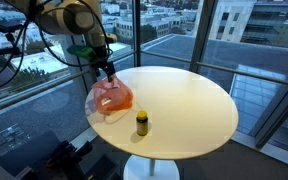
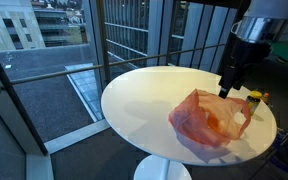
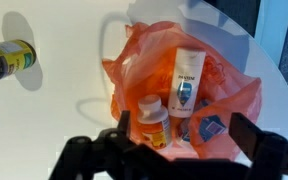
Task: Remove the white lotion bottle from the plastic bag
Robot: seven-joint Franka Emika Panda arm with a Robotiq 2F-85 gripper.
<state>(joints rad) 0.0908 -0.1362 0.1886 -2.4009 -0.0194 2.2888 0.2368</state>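
The robot's gripper will close on the blue label (image 1: 108, 96) (image 3: 185, 93) of the white lotion bottle, inside the orange plastic bag.
An orange translucent plastic bag (image 3: 174, 75) lies open on the round white table (image 1: 184, 95); it also shows in both exterior views (image 1: 111, 97) (image 2: 209, 120). Inside it, in the wrist view, lie the white lotion bottle (image 3: 189, 78) with a blue label, an orange bottle with a white cap (image 3: 151, 122) and a blue-patterned packet (image 3: 208, 126). My gripper (image 3: 184, 135) (image 1: 107, 70) (image 2: 229, 88) is open and empty, hovering just above the bag's opening, its fingers to either side of the orange bottle and the packet. In the exterior views it hangs over the bag.
A small dark bottle with a yellow label (image 1: 141, 123) stands on the table beside the bag; it shows in the wrist view (image 3: 9, 60) and in an exterior view (image 2: 254, 101). Glass walls and railings surround the table. The table edge lies close to the bag.
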